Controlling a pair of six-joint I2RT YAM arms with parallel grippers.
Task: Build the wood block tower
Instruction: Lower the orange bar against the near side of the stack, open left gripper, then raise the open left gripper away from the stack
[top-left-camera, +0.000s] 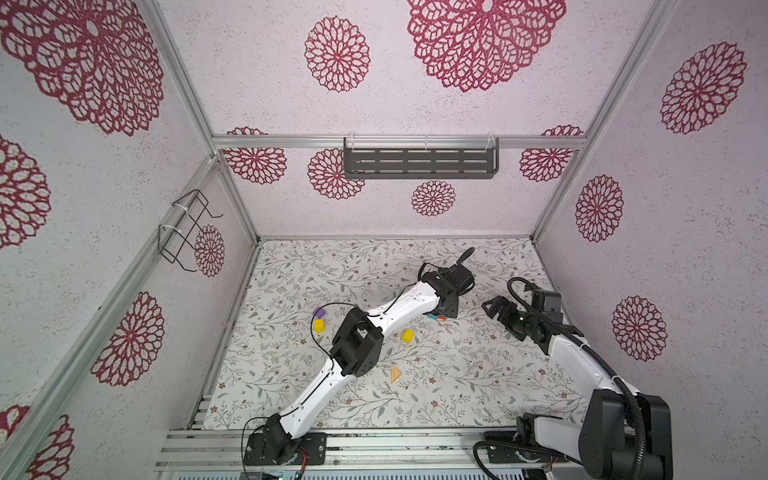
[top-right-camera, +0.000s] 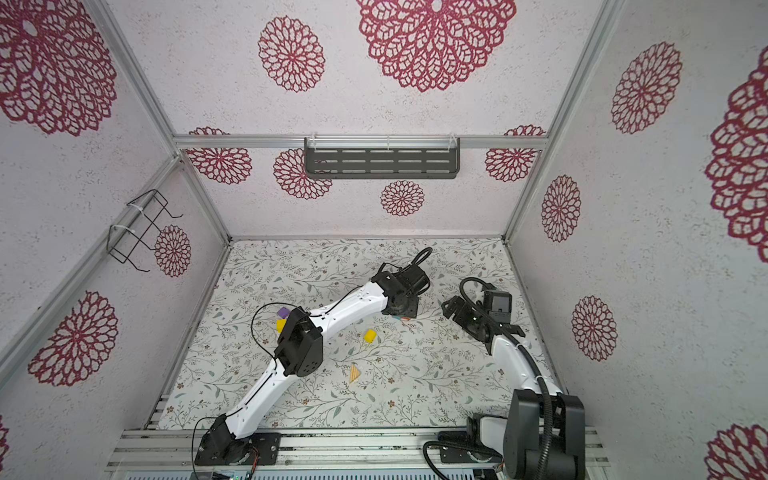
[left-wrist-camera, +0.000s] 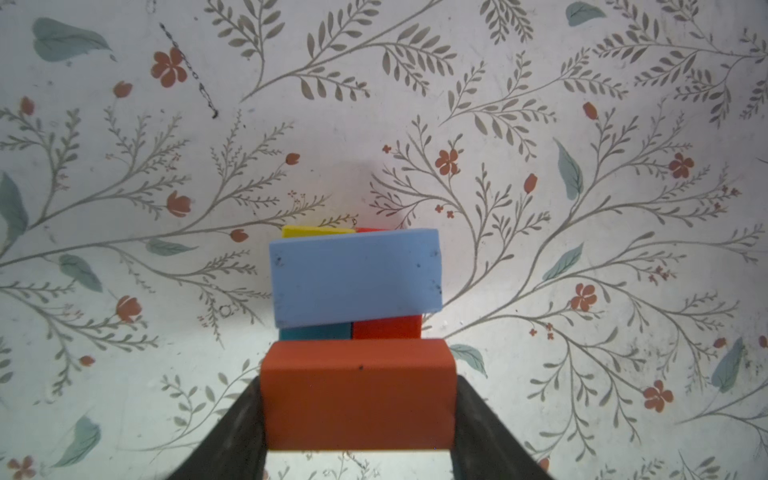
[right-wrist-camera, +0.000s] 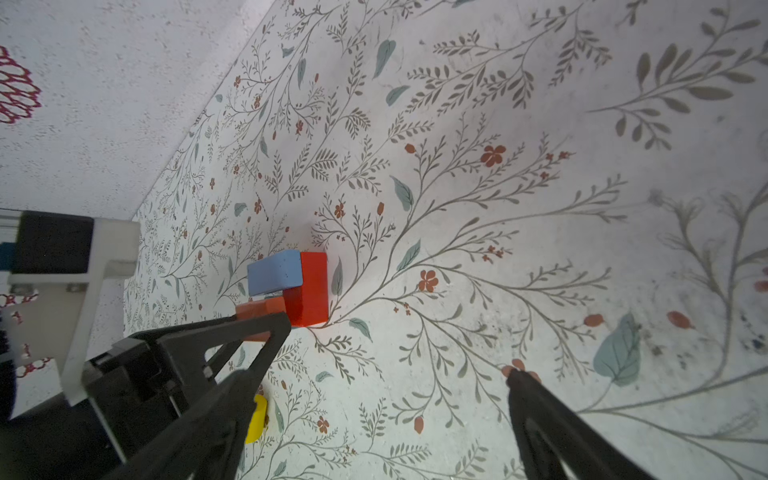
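The left gripper needs to release the orange brick on the teal and red blocks (top-left-camera: 441, 313) (left-wrist-camera: 356, 364), snug beside the light blue brick.
My left gripper (left-wrist-camera: 360, 399) is shut on an orange brick (left-wrist-camera: 357, 390), gripped at both ends. It hangs just beside and above the tower (left-wrist-camera: 355, 276). The tower's top is a light blue brick (right-wrist-camera: 274, 272) lying on a teal block (left-wrist-camera: 313, 332) and a red block (right-wrist-camera: 309, 286), with a yellow edge (left-wrist-camera: 316, 231) behind. In both top views the left gripper (top-left-camera: 446, 309) hides most of the tower (top-left-camera: 436, 318). My right gripper (right-wrist-camera: 380, 374) stands open and empty, to the right of the tower (top-right-camera: 402, 318).
Loose blocks lie on the floral mat: a purple one (top-left-camera: 319, 312) and a yellow one (top-left-camera: 319, 326) by the left arm's elbow, another yellow one (top-left-camera: 407, 336) mid-mat, and an unpainted wedge (top-left-camera: 395, 374) nearer the front. Walls enclose three sides.
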